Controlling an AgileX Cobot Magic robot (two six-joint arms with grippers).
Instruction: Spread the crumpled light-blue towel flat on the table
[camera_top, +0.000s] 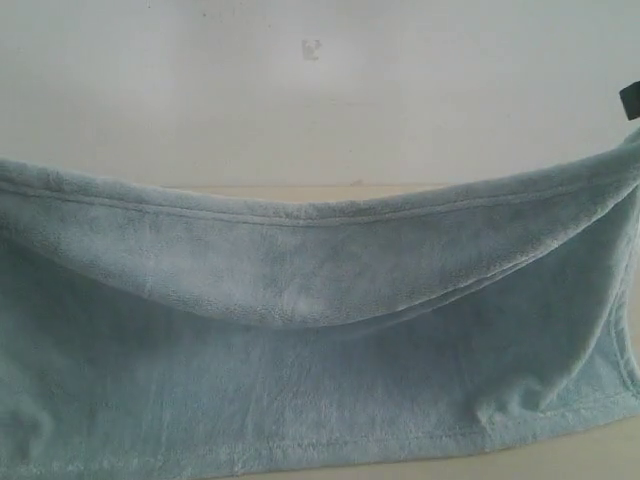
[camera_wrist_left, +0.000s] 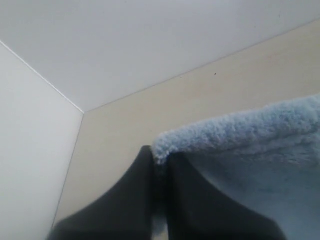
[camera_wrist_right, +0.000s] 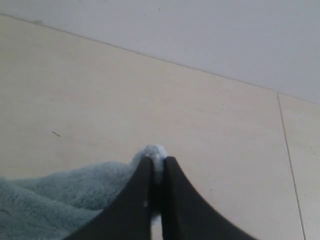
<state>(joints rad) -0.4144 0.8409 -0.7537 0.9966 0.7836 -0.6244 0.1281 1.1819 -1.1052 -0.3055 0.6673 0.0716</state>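
Next, I let the towel's corner go from my right gripper on the beige table (camera_top: 516, 213) just in front of the grey-white wall.
The pale-blue plush towel (camera_top: 300, 340) hangs lifted and stretched across the exterior view, its hemmed top edge sagging in the middle. It fills most of that view. My left gripper (camera_wrist_left: 160, 156) is shut on one top corner of the towel (camera_wrist_left: 260, 150); this gripper lies outside the exterior view. My right gripper (camera_wrist_right: 156, 162) is shut on the other corner, a tuft of the towel (camera_wrist_right: 60, 200) poking past its black fingertips (camera_wrist_right: 142, 172). Only a dark bit of the right gripper (camera_top: 629, 100) shows at the exterior view's right edge. The beige table (camera_wrist_right: 100, 100) lies below.
A grey-white wall (camera_top: 300, 90) stands behind the towel and meets the table (camera_wrist_left: 200, 95) at its far edge. A second wall (camera_wrist_left: 30, 150) forms a corner beside the left gripper. A seam line (camera_wrist_right: 287, 150) crosses the tabletop near the right gripper.
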